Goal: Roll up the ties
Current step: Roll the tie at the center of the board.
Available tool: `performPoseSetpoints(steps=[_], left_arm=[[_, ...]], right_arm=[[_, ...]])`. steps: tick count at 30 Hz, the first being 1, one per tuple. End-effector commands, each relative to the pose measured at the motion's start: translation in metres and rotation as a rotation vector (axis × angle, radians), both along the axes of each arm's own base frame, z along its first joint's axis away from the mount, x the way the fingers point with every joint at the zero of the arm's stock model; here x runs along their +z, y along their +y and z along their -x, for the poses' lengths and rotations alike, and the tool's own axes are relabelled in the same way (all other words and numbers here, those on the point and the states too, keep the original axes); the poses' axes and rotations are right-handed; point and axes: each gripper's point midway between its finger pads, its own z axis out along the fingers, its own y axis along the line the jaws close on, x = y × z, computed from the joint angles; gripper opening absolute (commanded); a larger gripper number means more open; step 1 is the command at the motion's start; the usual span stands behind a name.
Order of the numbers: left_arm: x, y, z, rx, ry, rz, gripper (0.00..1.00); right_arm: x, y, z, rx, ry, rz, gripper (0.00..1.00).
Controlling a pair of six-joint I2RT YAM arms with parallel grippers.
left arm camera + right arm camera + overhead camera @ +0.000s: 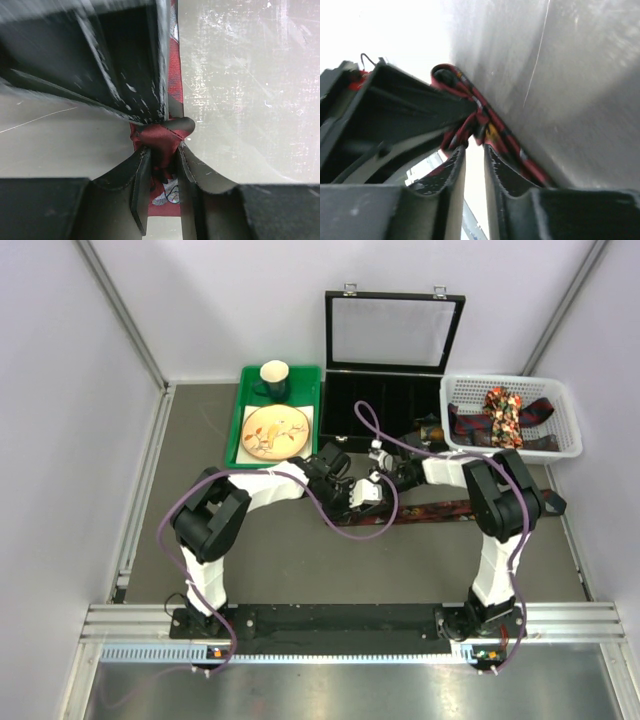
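Note:
A bunched red fold, short of the tie's flat end, is in my left gripper, so next I open that gripper, back off and take the tie's flat end [164, 208] before rolling.
A dark maroon patterned tie [440, 508] lies stretched across the table, its left end lifted where both grippers meet. My left gripper [352, 495] is shut on a bunched red fold of this tie [162, 137], pinched between its fingertips [142, 167]. My right gripper [372, 488] faces it and fills the top of the left wrist view [125, 65]. In the right wrist view its narrow jaws [475, 150] stand slightly apart, with no tie [500, 135] between the tips. More ties, one red-orange floral [503, 412] and one dark striped [470, 427], lie in the basket.
A white basket [565, 435] stands at the back right. A black compartment box [385, 400] with its lid up stands behind the grippers. A green tray [240, 445] at the back left holds a cup [275, 380] and a plate [275, 432].

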Motion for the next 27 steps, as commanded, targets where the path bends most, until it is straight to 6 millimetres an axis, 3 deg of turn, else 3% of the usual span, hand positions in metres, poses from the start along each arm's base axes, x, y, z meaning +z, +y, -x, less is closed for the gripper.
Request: performPoseSetpoints(steps=[1,6,18,20,24,26,27], left_arm=[[-0.023,0.022,0.008,-0.005,0.036,-0.116,0.3],[-0.024,0.022,0.009,-0.007,0.046,-0.122,0.3],[-0.022,0.02,0.007,0.0,0.047,-0.121,0.3],[-0.023,0.02,0.008,0.0,0.048,-0.122,0.3],[-0.022,0.022,0.008,0.003,0.05,-0.125,0.33],[-0.02,0.025,0.01,0.007,0.047,-0.125,0.38],[-0.019,0.025,0.007,0.017,0.039,-0.119,0.48]], right_arm=[[0.041,0.0,0.003,0.044,-0.07,-0.093,0.27],[0.042,0.001,0.003,0.042,-0.078,-0.114,0.36],[0.008,0.014,0.009,0.063,-0.039,-0.046,0.34],[0.002,0.012,0.006,0.05,-0.044,-0.028,0.31],[-0.007,0.008,0.003,0.038,-0.043,0.018,0.0],[-0.011,0.005,0.001,0.031,-0.05,0.044,0.0],[-0.012,0.004,0.002,0.032,-0.053,0.055,0.0]])
